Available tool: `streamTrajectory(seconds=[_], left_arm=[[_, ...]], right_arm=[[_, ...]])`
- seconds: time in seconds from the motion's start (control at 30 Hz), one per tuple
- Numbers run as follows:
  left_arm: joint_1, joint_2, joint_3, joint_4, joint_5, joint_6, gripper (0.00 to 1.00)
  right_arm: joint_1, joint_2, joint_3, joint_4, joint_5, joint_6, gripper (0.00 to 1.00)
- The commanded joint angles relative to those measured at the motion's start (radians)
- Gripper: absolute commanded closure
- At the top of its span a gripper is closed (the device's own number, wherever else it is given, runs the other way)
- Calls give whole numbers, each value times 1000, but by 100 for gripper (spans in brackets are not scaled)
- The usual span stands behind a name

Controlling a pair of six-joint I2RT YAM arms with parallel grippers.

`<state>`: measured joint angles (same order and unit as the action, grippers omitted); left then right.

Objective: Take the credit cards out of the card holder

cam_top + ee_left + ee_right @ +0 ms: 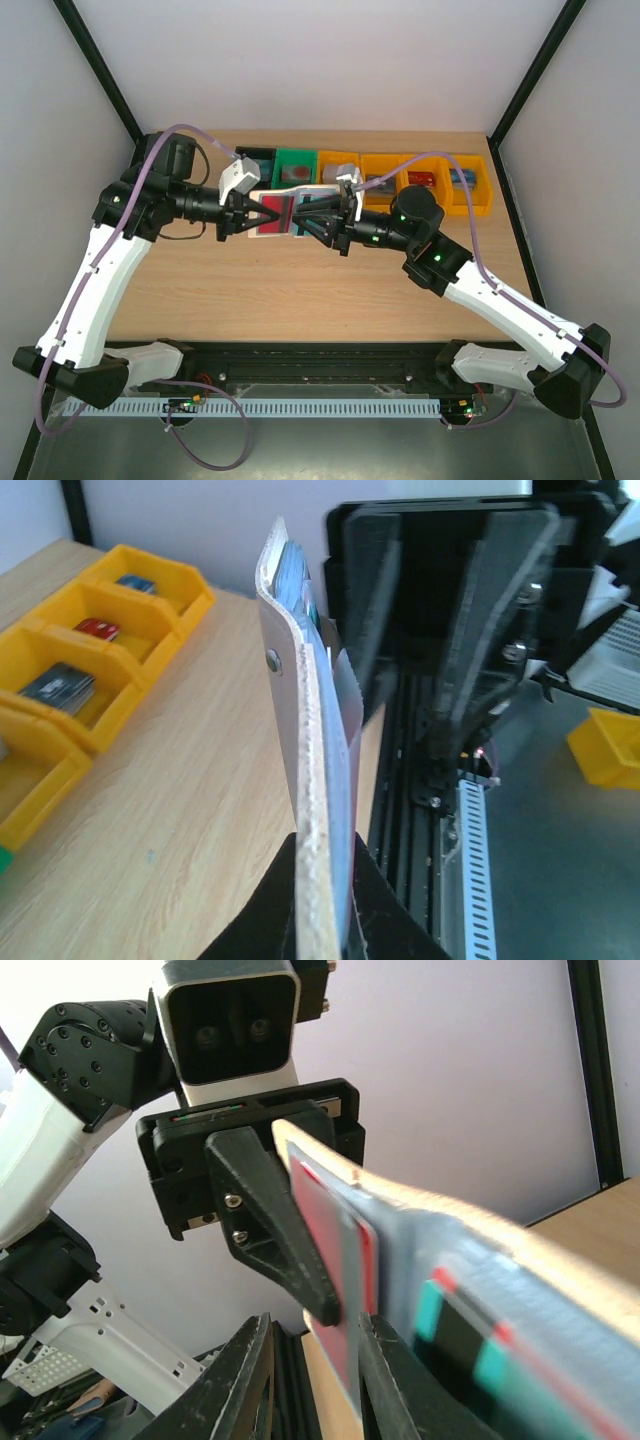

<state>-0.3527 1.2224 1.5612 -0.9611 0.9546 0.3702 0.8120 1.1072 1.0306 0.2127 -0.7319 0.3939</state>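
Note:
Next, my left gripper lets go of the card holder on the bare wooden table point(253, 266), well in front of the black bin.
The card holder point(285, 212) hangs open in the air over the back of the table, white outside with blue-grey sleeves point(560, 1290). My left gripper point(243, 215) is shut on its left end; in the left wrist view the holder point(305, 780) runs edge-on up from between those fingers point(325, 920). A red credit card point(335, 1250) sticks out of a sleeve, and a teal one point(470, 1350) sits in another. My right gripper point(315, 1335) faces the holder from the right point(312, 218). Its jaws stand apart around the red card's lower edge, with a gap on the left side.
Along the back edge stands a row of bins: black point(255, 160), green point(295, 165) and several yellow-orange ones point(420, 180). Some of them hold loose cards point(60, 685). Bare wooden table point(300, 290) lies under and in front of both arms.

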Motion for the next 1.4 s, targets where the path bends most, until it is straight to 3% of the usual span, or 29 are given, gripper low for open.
streamTrajectory(seconds=[0.0,0.23,0.37,0.63,0.8,1.0,1.13,1.23,1.37], left_arm=[[3,-17,50,-87,146,111,98],[3,-18,54,-102,165,131,98],[1,-12,45,-93,174,126,98],[3,-4,35,-71,162,104,98],[3,-7,27,-64,146,96,98],[4,-13,33,-76,145,111,81],[6,-17,31,-96,162,137,79],[7,-16,30,-100,164,145,81],[10,-18,30,-100,172,145,94]], right_arm=[[1,-8,-10,69,-4,3,76],[1,23,5,68,2,14,75],[5,59,11,119,-77,44,76],[18,69,8,180,-155,54,98],[19,32,-16,195,-147,32,98],[12,-21,-23,97,-56,-45,98],[1,-45,-21,51,-36,-69,98],[-6,-54,-22,39,-35,-74,99],[-10,-52,-17,31,-40,-77,98]])
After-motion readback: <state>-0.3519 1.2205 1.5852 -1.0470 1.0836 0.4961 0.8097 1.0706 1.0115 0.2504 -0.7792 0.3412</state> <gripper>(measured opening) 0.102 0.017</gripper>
